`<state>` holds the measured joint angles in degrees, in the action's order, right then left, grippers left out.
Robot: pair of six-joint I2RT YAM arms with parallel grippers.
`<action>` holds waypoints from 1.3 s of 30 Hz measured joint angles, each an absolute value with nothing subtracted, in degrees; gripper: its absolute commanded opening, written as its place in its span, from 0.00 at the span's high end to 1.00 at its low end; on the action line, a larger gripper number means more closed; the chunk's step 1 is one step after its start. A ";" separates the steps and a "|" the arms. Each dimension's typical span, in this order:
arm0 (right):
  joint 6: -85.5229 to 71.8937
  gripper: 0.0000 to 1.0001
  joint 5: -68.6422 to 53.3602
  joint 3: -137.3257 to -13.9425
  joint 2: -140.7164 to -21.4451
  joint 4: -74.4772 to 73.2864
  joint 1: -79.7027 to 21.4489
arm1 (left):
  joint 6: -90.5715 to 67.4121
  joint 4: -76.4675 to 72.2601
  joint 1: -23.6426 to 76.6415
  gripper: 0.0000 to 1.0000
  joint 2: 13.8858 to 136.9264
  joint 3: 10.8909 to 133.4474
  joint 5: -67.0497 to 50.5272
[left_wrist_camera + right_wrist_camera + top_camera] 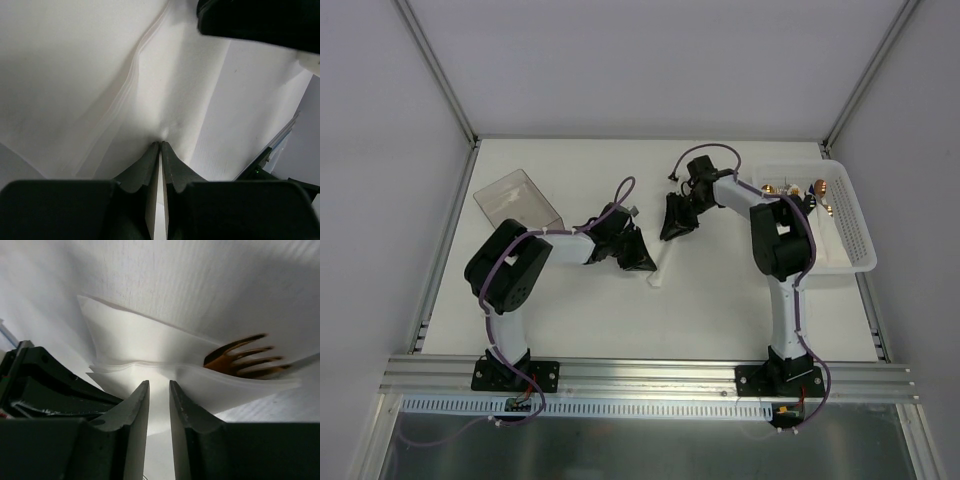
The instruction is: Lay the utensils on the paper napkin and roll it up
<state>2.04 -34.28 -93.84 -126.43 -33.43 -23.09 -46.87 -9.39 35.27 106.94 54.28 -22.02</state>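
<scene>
The napkin's folded edge stands loose with the fork's tines poking out, so next my right gripper opens and pinches the napkin (199,371) next to the fork's tines before rolling.
The paper napkin (658,268) lies mid-table as a narrow white folded strip between my two grippers. In the left wrist view it (165,75) fills the frame in layered folds. My left gripper (161,144) has its tips together on a small pucker of the paper; from above it (638,258) sits at the strip's left side. My right gripper (159,382) stands slightly open just short of the folded napkin (150,345), with nothing between its fingers. A copper fork (240,360) shows its tines sticking out of the fold. From above, the right gripper (672,228) is at the strip's far end.
A white perforated basket (865,230) stands at the right edge with copper utensils (820,195) in it. A clear plastic box (515,200) lies at the back left. The right gripper's dark body (250,20) is close above the left one.
</scene>
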 measured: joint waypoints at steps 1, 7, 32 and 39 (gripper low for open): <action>1.52 0.73 -35.73 -93.71 -126.43 -32.69 -22.06 | -46.89 -9.15 35.27 0.94 107.20 54.54 -22.13; -7.01 0.75 -45.39 -85.38 -124.70 -21.17 -15.62 | -46.92 -9.02 35.27 0.94 108.09 55.37 -22.92; -28.29 0.86 -53.82 -68.53 -118.30 0.93 -13.58 | -47.59 -9.02 35.16 0.95 108.53 55.57 -23.14; -28.47 0.89 -52.77 -67.79 -118.76 1.26 -13.02 | -47.92 -9.02 35.16 0.94 108.53 55.57 -23.16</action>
